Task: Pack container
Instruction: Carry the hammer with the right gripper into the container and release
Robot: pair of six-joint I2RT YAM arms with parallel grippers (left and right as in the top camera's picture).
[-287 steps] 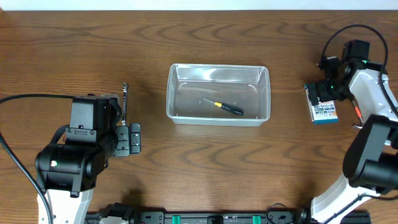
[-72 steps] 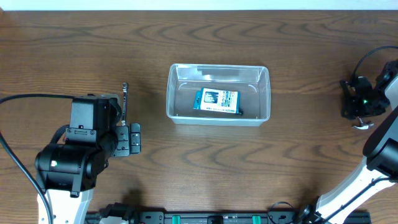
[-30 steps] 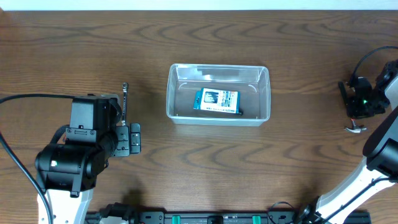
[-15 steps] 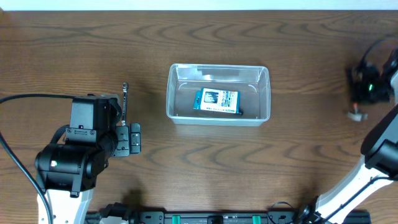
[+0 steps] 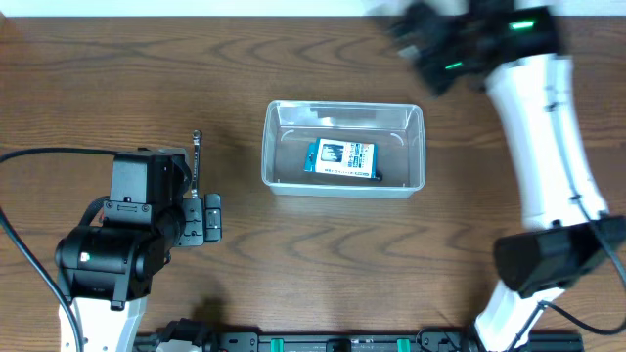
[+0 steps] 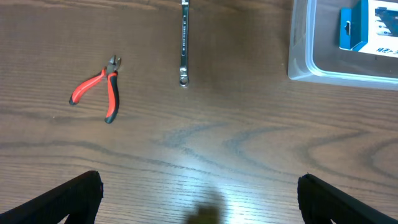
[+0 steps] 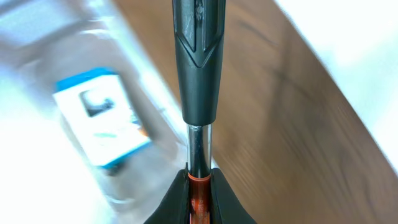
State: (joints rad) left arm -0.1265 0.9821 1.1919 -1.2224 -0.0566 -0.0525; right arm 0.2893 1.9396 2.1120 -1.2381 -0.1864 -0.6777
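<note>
My right gripper needs to put the tool down in the clear container (image 5: 335, 133) (image 7: 134, 98), just behind the blue-and-white box.
The clear container (image 5: 270, 147) stands mid-table with a blue-and-white box (image 5: 340, 156) lying inside over a small dark-handled screwdriver (image 5: 377, 177). My right gripper (image 7: 199, 186) is shut on a tool with an orange band, a steel shaft and a black handle (image 7: 199, 62). In the overhead view the right arm (image 5: 445, 44) is motion-blurred over the table near the container's far right corner. The right wrist view shows the container (image 7: 56, 81) blurred to the left below the tool. My left gripper (image 6: 199, 199) stands open above bare wood left of the container (image 6: 300, 59).
A steel wrench (image 6: 184, 43) lies on the table left of the container, also visible from overhead as the wrench (image 5: 197, 156). Red-handled pliers (image 6: 93, 87) lie further left. The left arm body (image 5: 117, 244) fills the front left; the table's far edge (image 5: 293, 14) is behind the container.
The right arm has swung fast from the table's far right edge to the back, near the container's far right corner, carrying the tool. The left arm and container are unmoved.
</note>
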